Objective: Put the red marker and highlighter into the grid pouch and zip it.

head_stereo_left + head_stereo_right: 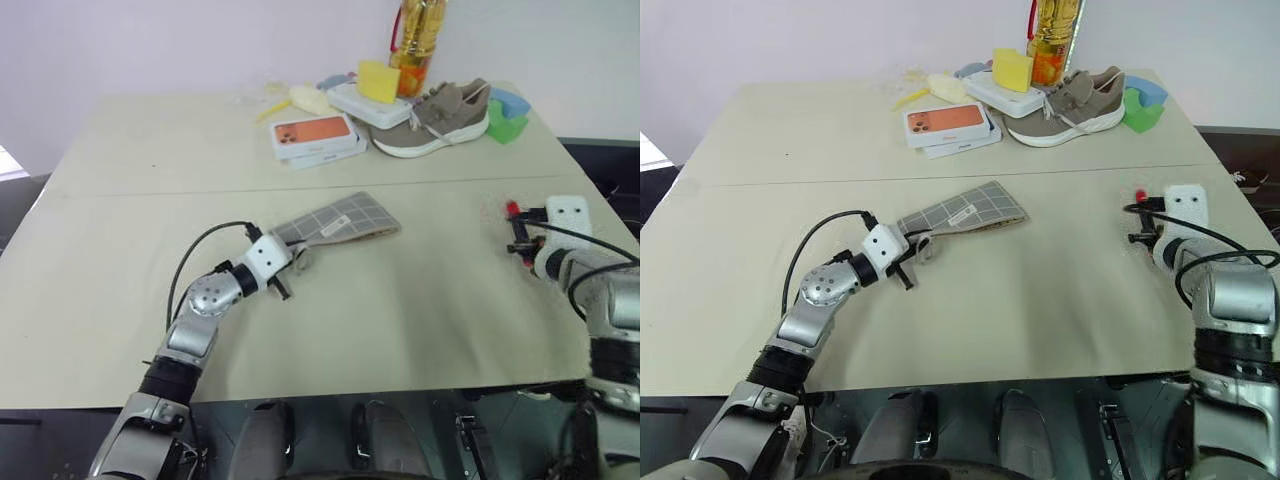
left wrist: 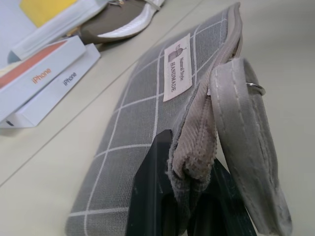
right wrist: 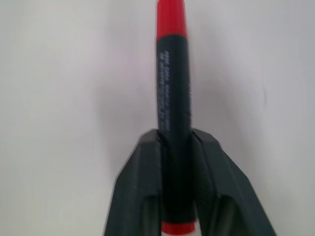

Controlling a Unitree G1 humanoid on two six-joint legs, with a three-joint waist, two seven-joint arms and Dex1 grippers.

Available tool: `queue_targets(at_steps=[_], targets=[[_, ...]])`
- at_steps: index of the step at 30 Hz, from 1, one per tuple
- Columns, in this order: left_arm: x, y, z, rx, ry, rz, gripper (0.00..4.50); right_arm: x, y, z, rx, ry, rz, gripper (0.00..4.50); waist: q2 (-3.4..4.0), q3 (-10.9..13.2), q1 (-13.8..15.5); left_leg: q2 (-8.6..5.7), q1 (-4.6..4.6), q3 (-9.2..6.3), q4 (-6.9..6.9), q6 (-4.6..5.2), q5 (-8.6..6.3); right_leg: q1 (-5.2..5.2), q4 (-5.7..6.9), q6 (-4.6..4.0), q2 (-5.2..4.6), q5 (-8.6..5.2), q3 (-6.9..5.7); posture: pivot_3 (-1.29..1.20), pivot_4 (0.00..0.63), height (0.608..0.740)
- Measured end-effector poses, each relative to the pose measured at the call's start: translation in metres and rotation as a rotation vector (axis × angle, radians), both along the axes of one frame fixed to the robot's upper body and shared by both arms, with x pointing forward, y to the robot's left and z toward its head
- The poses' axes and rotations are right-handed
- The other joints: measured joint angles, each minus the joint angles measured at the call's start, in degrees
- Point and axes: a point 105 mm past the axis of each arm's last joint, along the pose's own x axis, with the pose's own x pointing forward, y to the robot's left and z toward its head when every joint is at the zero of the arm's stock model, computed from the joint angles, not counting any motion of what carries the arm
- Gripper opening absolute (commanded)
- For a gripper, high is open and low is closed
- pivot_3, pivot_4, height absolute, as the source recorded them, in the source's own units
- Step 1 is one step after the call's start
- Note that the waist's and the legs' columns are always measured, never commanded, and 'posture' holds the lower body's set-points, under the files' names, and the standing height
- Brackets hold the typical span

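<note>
I need to let go of the red marker with my right gripper inside the grid pouch (image 1: 354,237), just behind the edge of the pouch with the near zipper.
The grid pouch (image 1: 340,222), grey fabric with white lines and a small white label, lies flat near the middle of the table. My left gripper (image 1: 290,270) is shut on the pouch's near corner by the zipper end (image 2: 189,157), where a grey strap with a metal ring (image 2: 256,88) hangs. At the right side of the table, my right gripper (image 1: 520,235) is shut on the red marker (image 3: 172,73), held just above the surface. The marker's dark barrel sticks out past the fingertips with its red end (image 1: 512,208) pointing away. The highlighter is out of view.
Along the far edge stand two white phone boxes (image 1: 315,137), the top one picturing an orange phone, a tan shoe (image 1: 435,120), a yellow sponge block (image 1: 378,80) on a white box, an oil bottle (image 1: 418,40) and green and blue blocks (image 1: 508,118). A seam crosses the table (image 1: 150,190).
</note>
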Motion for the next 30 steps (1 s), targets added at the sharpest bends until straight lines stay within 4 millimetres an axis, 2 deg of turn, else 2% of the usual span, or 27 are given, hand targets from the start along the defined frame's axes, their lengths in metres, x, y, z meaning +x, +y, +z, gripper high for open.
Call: queue_targets(at_steps=[1,4,8,16,22,30], targets=[[0.001,0.000,0.002,-0.003,-0.003,0.000,0.00,-0.005,0.017,0.007,-0.061,-0.020,0.121,0.29,-0.01,0.0,0.0,0.00,0.00,-0.01,0.01,0.00,0.00,0.00,0.00,0.00,0.02,0.00,0.00,0.00,0.150,0.740],[0.002,0.000,0.004,-0.006,-0.008,-0.003,0.00,-0.020,0.053,0.009,-0.142,-0.010,0.364,0.29,-0.06,0.0,0.1,0.02,0.02,-0.05,0.02,0.00,0.00,0.03,-0.01,0.00,0.04,0.00,-0.02,0.00,0.150,0.740],[0.001,-0.002,0.005,-0.023,0.001,-0.026,0.00,-0.040,0.084,0.004,-0.199,0.032,0.577,0.29,-0.09,0.0,0.2,0.02,0.01,-0.04,0.05,-0.01,0.00,0.05,-0.03,0.00,-0.02,0.00,-0.02,0.00,0.150,0.740],[-0.004,-0.010,0.006,-0.042,0.012,-0.079,0.00,-0.043,0.103,-0.005,-0.256,0.064,0.662,0.29,-0.11,0.1,0.2,0.01,0.01,-0.05,0.06,-0.01,0.00,0.05,-0.02,-0.01,-0.02,0.00,-0.03,0.00,0.150,0.740],[-0.007,-0.015,0.011,-0.060,0.002,-0.104,0.00,-0.041,0.104,-0.004,-0.281,0.058,0.661,0.29,-0.11,0.1,0.2,0.01,0.01,-0.05,0.06,-0.01,0.00,0.06,-0.03,-0.01,-0.03,0.00,-0.03,0.00,0.150,0.740],[-0.012,-0.014,0.008,-0.022,0.002,-0.147,0.00,-0.039,0.106,-0.004,-0.359,0.078,0.681,0.29,-0.11,0.1,0.2,0.01,0.01,-0.05,0.06,-0.01,0.00,0.05,-0.03,-0.01,-0.02,0.00,-0.04,0.00,0.150,0.740]])
